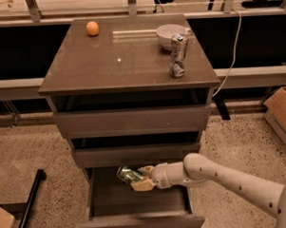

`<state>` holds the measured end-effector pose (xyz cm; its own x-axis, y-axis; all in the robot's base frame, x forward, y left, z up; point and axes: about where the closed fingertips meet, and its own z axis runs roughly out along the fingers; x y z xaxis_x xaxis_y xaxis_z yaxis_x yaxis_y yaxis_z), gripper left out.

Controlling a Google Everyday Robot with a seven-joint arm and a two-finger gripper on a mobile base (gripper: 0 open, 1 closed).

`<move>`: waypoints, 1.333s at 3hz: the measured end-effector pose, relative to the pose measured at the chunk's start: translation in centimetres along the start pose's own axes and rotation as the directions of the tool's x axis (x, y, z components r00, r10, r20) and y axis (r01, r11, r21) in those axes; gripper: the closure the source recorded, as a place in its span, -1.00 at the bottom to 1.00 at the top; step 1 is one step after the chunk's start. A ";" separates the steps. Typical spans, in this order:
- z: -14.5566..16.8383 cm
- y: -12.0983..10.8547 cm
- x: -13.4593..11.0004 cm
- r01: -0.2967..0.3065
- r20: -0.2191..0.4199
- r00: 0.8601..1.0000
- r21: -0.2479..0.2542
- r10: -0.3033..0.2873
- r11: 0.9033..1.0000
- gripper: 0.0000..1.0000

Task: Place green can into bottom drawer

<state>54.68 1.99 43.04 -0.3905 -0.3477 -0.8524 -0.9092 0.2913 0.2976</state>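
My gripper is going to release the green can midway across the bottom drawer's dark bottom (142, 196), slightly closer to that drawer's front panel.
The green can (128, 174) lies tilted on its side, its silver end to the left, held in my gripper (140, 179) just above the dark inside of the bottom drawer (138, 224). That drawer is pulled out below the two shallower drawers. My white arm (222, 177) reaches in from the lower right. The gripper is shut on the can, with its tan fingers (144, 184) under and behind it.
On the cabinet top (107, 60) stand a taller dented silver can (177, 56), a white bowl (171, 34) and an orange (92, 28). A cardboard box (282, 114) sits at the right, and a black pole (28, 206) lies at the lower left.
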 end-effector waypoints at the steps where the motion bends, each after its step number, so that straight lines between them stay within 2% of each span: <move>1: 0.7 -1.9 3.8 -0.025 0.006 1.000 -0.067 0.026 0.997 1.00; 2: 0.9 -3.6 7.4 -0.055 -0.001 0.998 -0.131 0.056 0.990 1.00; 4: 1.2 -6.1 14.0 -0.140 -0.018 0.990 -0.198 0.139 0.970 1.00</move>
<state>54.92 -3.56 28.72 -0.5159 -0.3201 -0.7946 -0.8559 0.1548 0.4934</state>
